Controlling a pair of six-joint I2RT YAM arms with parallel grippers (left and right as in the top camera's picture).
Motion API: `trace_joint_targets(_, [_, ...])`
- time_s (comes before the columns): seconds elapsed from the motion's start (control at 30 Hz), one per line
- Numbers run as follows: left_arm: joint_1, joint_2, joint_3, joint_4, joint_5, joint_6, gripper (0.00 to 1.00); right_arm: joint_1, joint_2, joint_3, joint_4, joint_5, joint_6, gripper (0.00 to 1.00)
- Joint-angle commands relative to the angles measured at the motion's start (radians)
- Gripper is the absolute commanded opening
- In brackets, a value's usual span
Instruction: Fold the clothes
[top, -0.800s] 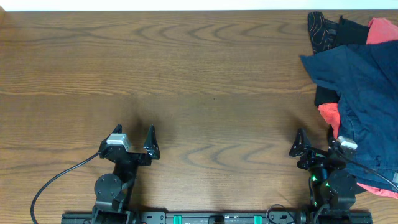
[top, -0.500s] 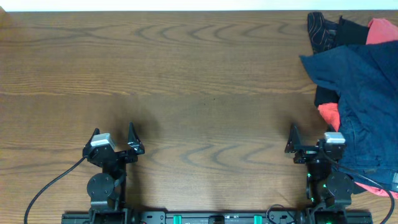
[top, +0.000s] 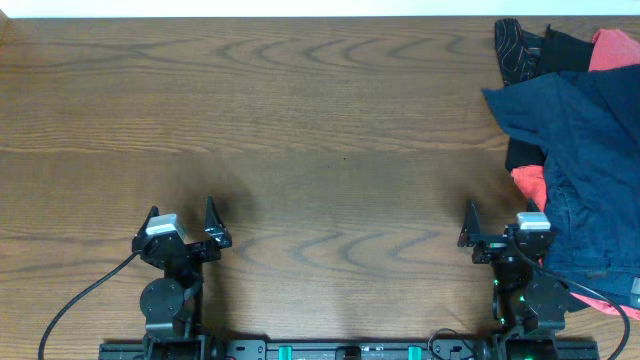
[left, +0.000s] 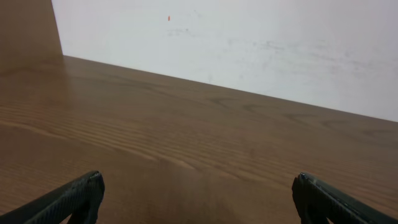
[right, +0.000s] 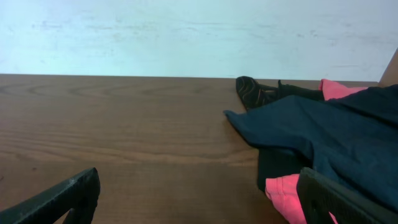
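The robot's right gripper will grab the navy shorts by their edge over the black cloth (top: 541, 151) (right: 307, 153), next to the coral-red cloth.
The clothes lie in a heap at the table's right edge. Dark navy shorts (top: 590, 150) cover most of the heap, with coral-red cloth (top: 530, 183) below and at the top right, and black cloth with thin pale lines (top: 516, 48) at the back. In the right wrist view the navy shorts (right: 323, 134) and coral-red cloth (right: 286, 193) lie ahead on the right. My right gripper (top: 496, 228) is open and empty, its right finger beside the heap. My left gripper (top: 180, 224) is open and empty over bare wood at the front left; its fingers (left: 199, 199) frame bare table.
The wooden table (top: 320, 130) runs back to a white wall (left: 249, 43). Both arm bases sit on a black rail (top: 340, 350) at the front edge. A black cable (top: 80, 300) loops from the left arm.
The right gripper has turned square to the table. The left gripper shifted left. The clothes have not moved.
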Motion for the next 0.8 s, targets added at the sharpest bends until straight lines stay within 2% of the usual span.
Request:
trace_joint_targets(0.0, [0.005, -0.002, -0.015, -0.043, -0.045, 0.02, 0.98, 0.011, 0.0, -0.006, 0.003, -0.008, -0.017, 0.99])
trace_joint_targets(0.77, [0.005, -0.002, -0.015, -0.043, -0.045, 0.02, 0.98, 0.011, 0.0, -0.006, 0.034, -0.008, -0.018, 0.99])
